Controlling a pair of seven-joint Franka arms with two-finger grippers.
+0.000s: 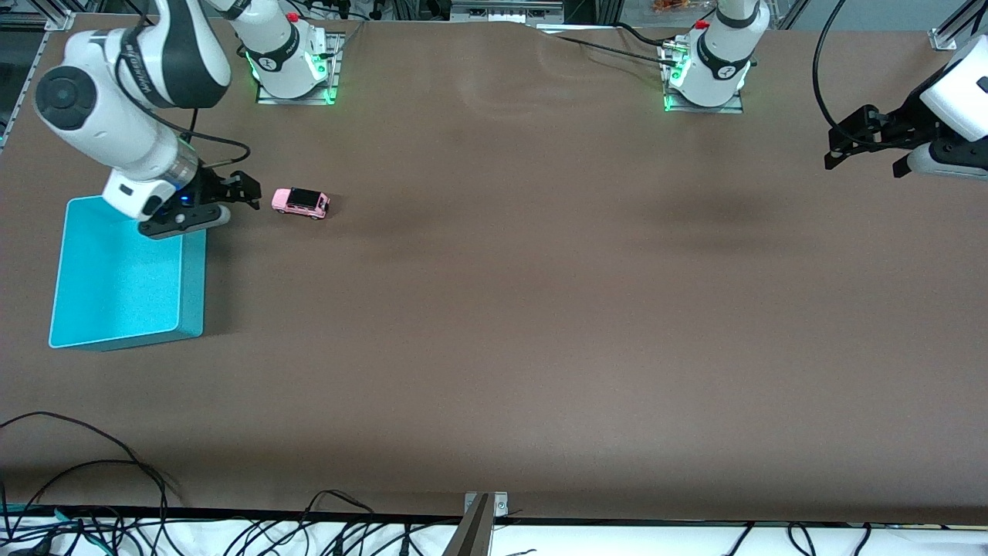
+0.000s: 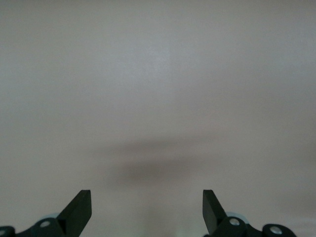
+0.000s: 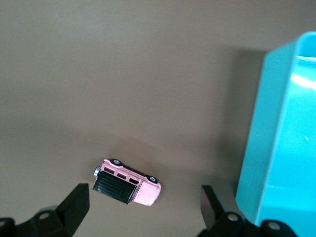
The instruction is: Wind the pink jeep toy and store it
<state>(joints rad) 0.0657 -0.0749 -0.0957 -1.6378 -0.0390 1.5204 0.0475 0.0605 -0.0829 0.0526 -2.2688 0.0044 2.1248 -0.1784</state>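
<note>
The robot's right gripper will next straddle the black roof and close on the long sides (image 1: 303,208) (image 3: 122,173) of the pink jeep toy.
The pink jeep toy (image 1: 301,203) stands on its wheels on the brown table, a short way from the turquoise bin (image 1: 194,287) toward the left arm's end. My right gripper (image 1: 245,191) hovers open over the table between the bin's corner and the jeep, holding nothing. In the right wrist view the jeep (image 3: 127,182) shows its black roof just ahead of the open right gripper (image 3: 144,190), with the bin (image 3: 276,148) to one side. My left gripper (image 1: 863,164) waits open over the table's edge at the left arm's end. Only bare table shows past the left gripper (image 2: 147,192) in its wrist view.
Both arm bases (image 1: 293,69) (image 1: 706,77) stand along the table's edge farthest from the front camera. Loose black cables (image 1: 93,510) lie off the table's edge nearest that camera. The inside of the bin holds nothing visible.
</note>
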